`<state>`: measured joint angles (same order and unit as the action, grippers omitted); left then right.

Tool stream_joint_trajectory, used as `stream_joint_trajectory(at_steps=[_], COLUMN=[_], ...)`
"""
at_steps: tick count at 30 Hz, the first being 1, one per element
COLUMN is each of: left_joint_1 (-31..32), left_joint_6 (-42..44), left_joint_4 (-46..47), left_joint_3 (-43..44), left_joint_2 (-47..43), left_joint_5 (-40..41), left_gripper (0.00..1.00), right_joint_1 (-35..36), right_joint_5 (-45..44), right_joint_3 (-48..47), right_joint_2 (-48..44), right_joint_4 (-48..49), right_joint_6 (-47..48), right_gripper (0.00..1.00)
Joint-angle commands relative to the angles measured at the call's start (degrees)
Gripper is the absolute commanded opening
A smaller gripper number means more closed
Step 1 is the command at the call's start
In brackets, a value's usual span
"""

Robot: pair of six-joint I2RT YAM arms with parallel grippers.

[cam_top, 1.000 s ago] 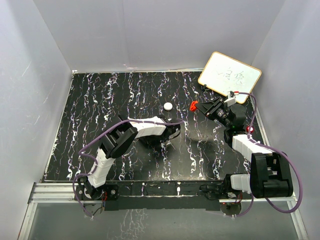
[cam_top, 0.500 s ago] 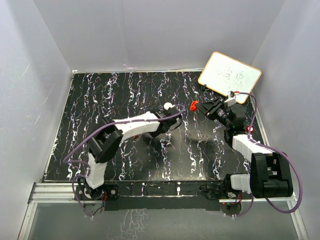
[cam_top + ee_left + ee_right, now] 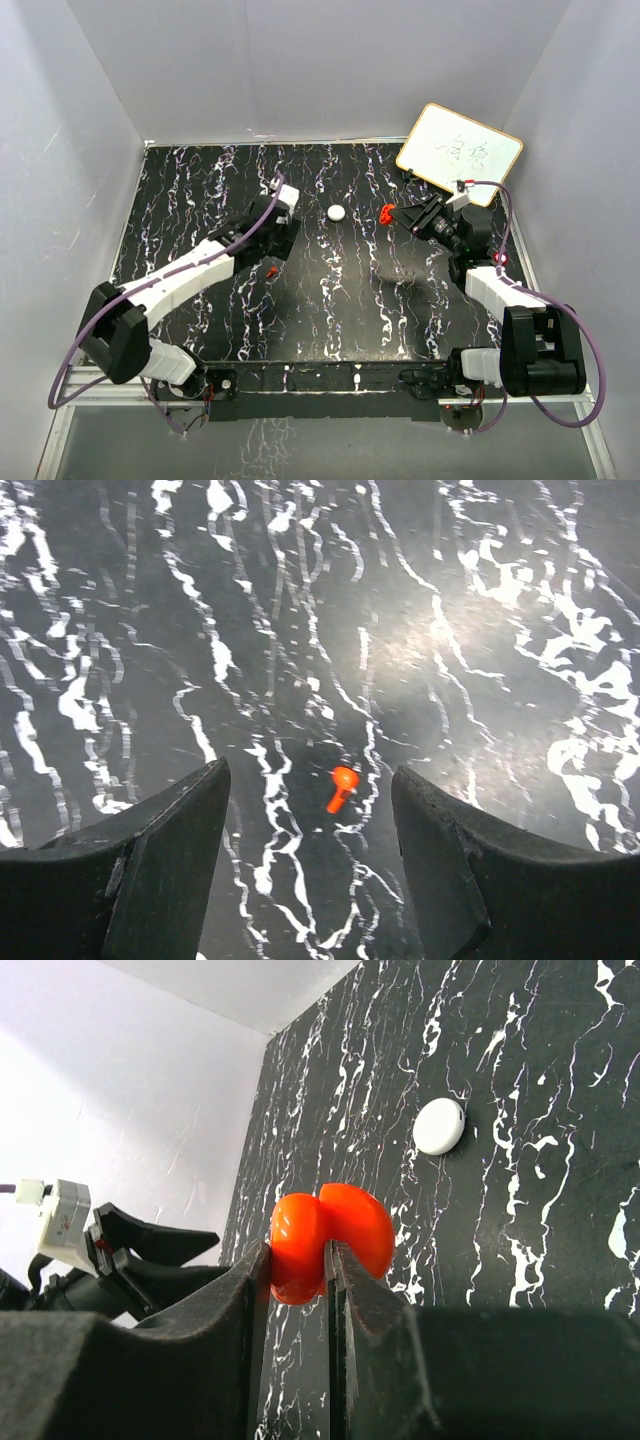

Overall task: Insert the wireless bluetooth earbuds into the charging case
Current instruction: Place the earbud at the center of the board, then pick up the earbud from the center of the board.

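Next, I close my left gripper on the thin stem of the red earbud (image 3: 270,273) (image 3: 335,802), so that the earbud's round head stays free ahead of my fingers.
A tiny red earbud (image 3: 341,785) lies on the black marbled table (image 3: 200,200), left of centre (image 3: 271,270). My left gripper (image 3: 308,772) hovers just above it, open, the earbud showing between and slightly ahead of the two fingertips; from above this gripper (image 3: 279,250) sits just behind the earbud. The red charging case (image 3: 325,1238) hangs in the air at the right, its two round halves touching. My right gripper (image 3: 297,1252) is shut on one half. In the top view the case (image 3: 385,212) juts left from that gripper (image 3: 398,215).
A white round disc (image 3: 337,212) lies on the table between the two grippers, also seen in the right wrist view (image 3: 439,1126). A small whiteboard (image 3: 459,153) leans in the back right corner. White walls enclose the table on three sides.
The left arm swung from the table's centre to the left and its jaws opened. A red earbud now shows on the table under it. The right arm kept still with the case.
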<state>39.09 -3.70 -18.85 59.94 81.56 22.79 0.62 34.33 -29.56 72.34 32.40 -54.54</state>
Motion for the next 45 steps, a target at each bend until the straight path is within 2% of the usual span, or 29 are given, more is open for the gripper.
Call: stream_joint_trajectory(at_steps=[1,10,22,34,45], left_joint_1=[-0.67,-1.21,-1.21,-1.21,-1.29], left_joint_6=[-5.53,-10.56,-9.84,-7.74,-7.73], left_joint_4=[6.2,13.66,18.02,21.94,20.82], left_joint_3=[-5.05,-17.65,-23.9,-25.32,-22.79], left_joint_2=[-5.24,-13.94,-12.0,-8.08,-3.44], left_joint_5=[-9.17,-10.95,-10.3,-5.97,-6.92], left_gripper=[0.63,0.56,0.48,0.44,0.44], right_joint_1=[-0.21,-0.18,-0.18,-0.18,-0.18], right_joint_5=[0.83,0.89,1.01,1.23,1.18], right_joint_3=[-3.11,-3.05,-3.04,-3.04,-2.96], right_joint_2=[-1.82,-2.61,-2.72,-2.36,-2.59], right_joint_4=[0.17,-1.31,-3.16,-3.14,-3.29], right_joint_6=[2.66,3.08,4.46,4.53,4.62], right_gripper=[0.0,0.0,0.0,0.0,0.0])
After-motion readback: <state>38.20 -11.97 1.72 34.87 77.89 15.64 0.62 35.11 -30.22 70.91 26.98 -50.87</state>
